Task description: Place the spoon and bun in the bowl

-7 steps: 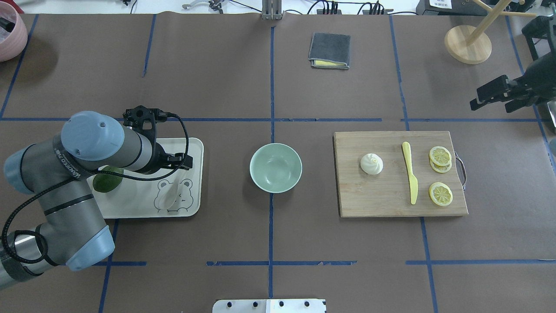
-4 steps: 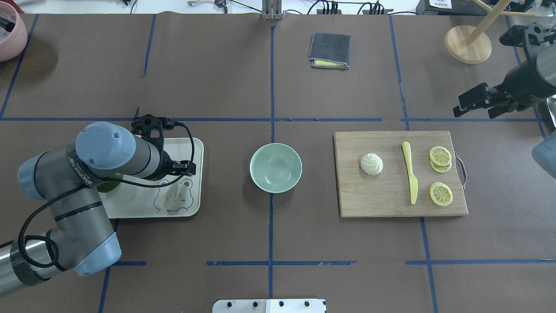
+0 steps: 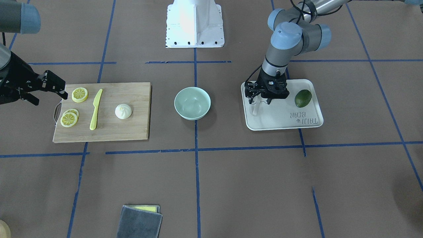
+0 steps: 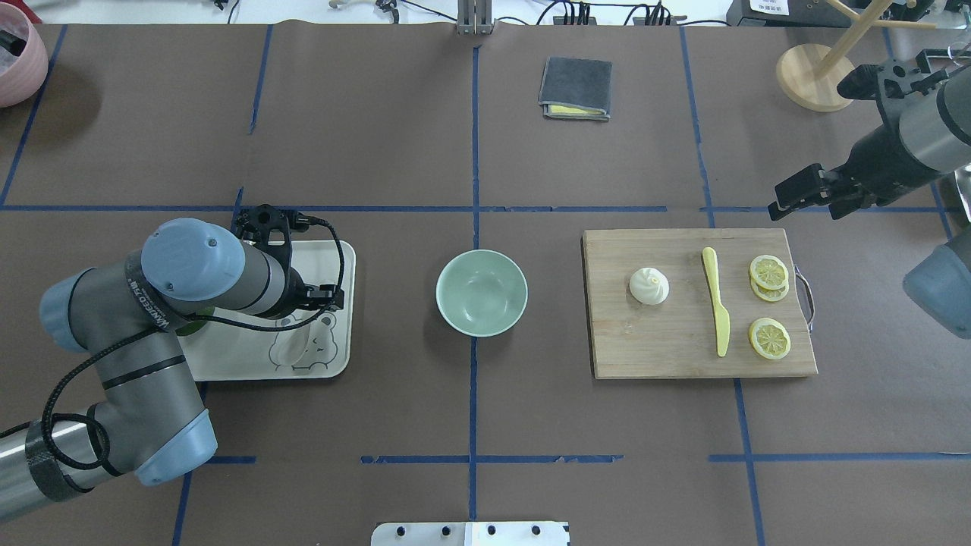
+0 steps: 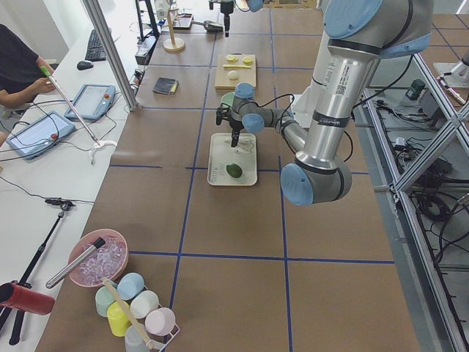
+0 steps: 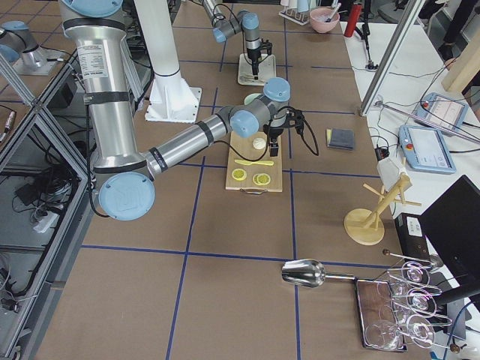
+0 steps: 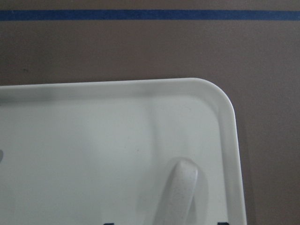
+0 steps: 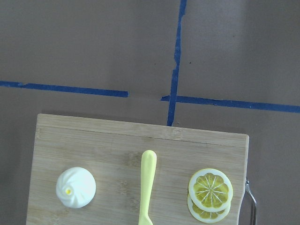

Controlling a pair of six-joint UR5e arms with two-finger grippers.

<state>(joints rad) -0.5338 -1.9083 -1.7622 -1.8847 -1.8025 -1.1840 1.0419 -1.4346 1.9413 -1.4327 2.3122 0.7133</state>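
Observation:
I should next move my right gripper to the white bun on the wooden cutting board and close it across the bun's middle [image 3: 123, 111] [image 8: 75, 189].
The off-white spoon [image 4: 292, 345] lies on the white bear-print tray [image 4: 227, 356], scoop toward the near edge; its handle shows in the left wrist view [image 7: 180, 194]. My left gripper [image 3: 261, 100] hangs open just above the spoon's handle [image 3: 255, 109]. The mint-green bowl [image 4: 482, 293] stands empty at the table's middle. The white pleated bun [image 4: 649, 287] sits on the wooden cutting board [image 4: 667, 341]; it also shows in the right wrist view [image 8: 76, 187]. My right gripper [image 4: 804, 208] is open and empty, in the air beyond the board's far right corner.
A yellow plastic knife [image 4: 715, 299] and lemon slices [image 4: 769, 337] lie on the board beside the bun. A green avocado [image 3: 303, 98] sits on the tray. A folded grey cloth [image 4: 576, 87], a wooden stand [image 4: 817, 76] and a pink bowl [image 4: 15, 53] are at the far side.
My left arm has shifted right and closer to the spoon over the tray. My right gripper has moved left and down in the overhead view, toward the cutting board.

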